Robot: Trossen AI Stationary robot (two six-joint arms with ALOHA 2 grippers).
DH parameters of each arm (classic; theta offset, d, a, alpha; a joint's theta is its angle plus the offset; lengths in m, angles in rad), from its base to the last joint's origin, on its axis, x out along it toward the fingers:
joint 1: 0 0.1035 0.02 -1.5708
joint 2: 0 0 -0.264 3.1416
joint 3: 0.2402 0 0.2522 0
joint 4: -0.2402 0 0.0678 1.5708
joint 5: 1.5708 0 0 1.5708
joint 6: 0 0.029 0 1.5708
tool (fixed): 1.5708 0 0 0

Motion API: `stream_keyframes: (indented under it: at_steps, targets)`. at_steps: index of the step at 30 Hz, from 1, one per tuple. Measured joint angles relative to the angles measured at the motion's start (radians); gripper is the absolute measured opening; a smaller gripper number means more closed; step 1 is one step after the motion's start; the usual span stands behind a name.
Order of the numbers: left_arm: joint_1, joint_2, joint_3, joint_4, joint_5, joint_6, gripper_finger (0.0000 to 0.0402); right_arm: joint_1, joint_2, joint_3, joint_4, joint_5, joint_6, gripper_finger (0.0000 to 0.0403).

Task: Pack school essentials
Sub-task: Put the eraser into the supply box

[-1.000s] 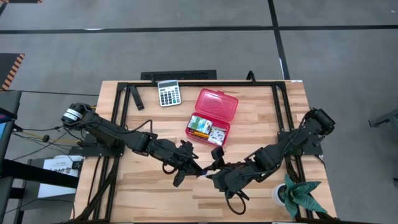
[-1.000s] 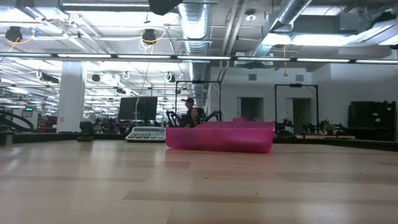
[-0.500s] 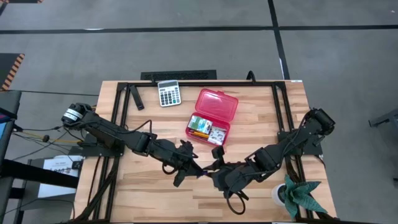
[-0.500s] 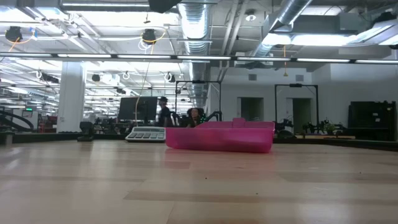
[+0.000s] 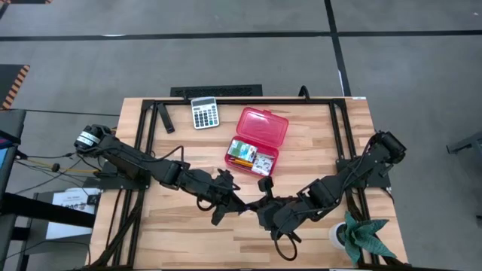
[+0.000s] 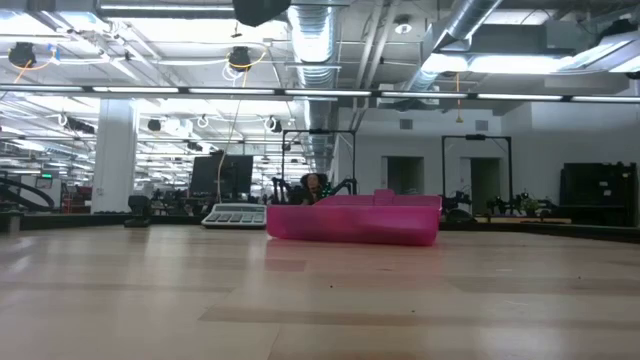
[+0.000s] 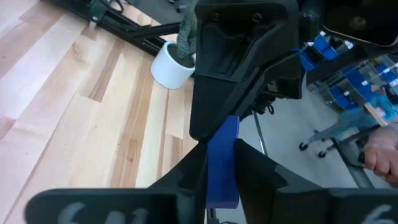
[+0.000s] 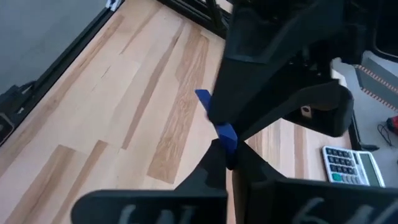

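My right gripper will let go of the blue item on the white patterned piece [image 5: 265, 159] in the red plastic case's tray.
A small flat blue item [image 7: 222, 163] hangs above the table's near middle, between my two grippers, which meet tip to tip. My left gripper [image 5: 238, 205] and my right gripper [image 5: 260, 204] are each shut on one end of it. The red plastic case [image 5: 257, 143] lies open at the table's middle; its tray [image 5: 251, 158] holds several stationery pieces. The low view shows the case [image 6: 352, 220] but neither gripper. My left gripper pinches one end of the blue item [image 7: 221, 186] between its two fingers, coming level from the table's left. The item is lifted clear of the table. My right gripper pinches the other end [image 8: 226, 138] between its two fingers, coming level from the table's right, opposite my left gripper. The item slants up out of the fingers.
A grey-white calculator [image 5: 204, 113] lies at the far edge, left of the case. A white pot with a green plant [image 5: 354, 235] stands at the near right corner. Bare wood [image 5: 181, 233] lies at the near left.
My right gripper has shut its fingers on the blue item's free end. My left gripper has stayed where it was with the item still between its fingers.
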Motion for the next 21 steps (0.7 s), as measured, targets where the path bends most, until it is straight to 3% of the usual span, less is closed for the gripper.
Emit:
stream_keyframes:
  at_steps: [7,13,21]
  targets:
    - [0.005,-0.008,0.0,-0.067,0.046,-0.02,0.0151,-0.001,-0.004,0.0,-0.062,-0.004,0.108,0.0003]
    - [0.005,-0.048,0.0,-0.208,-0.003,-0.019,0.0225,-0.002,-0.02,0.0,-0.232,0.0,0.236,0.0002]
    - [0.004,-0.07,0.001,-0.361,-0.078,-0.02,0.0256,-0.121,0.013,0.0,-0.624,0.105,0.533,0.0002]
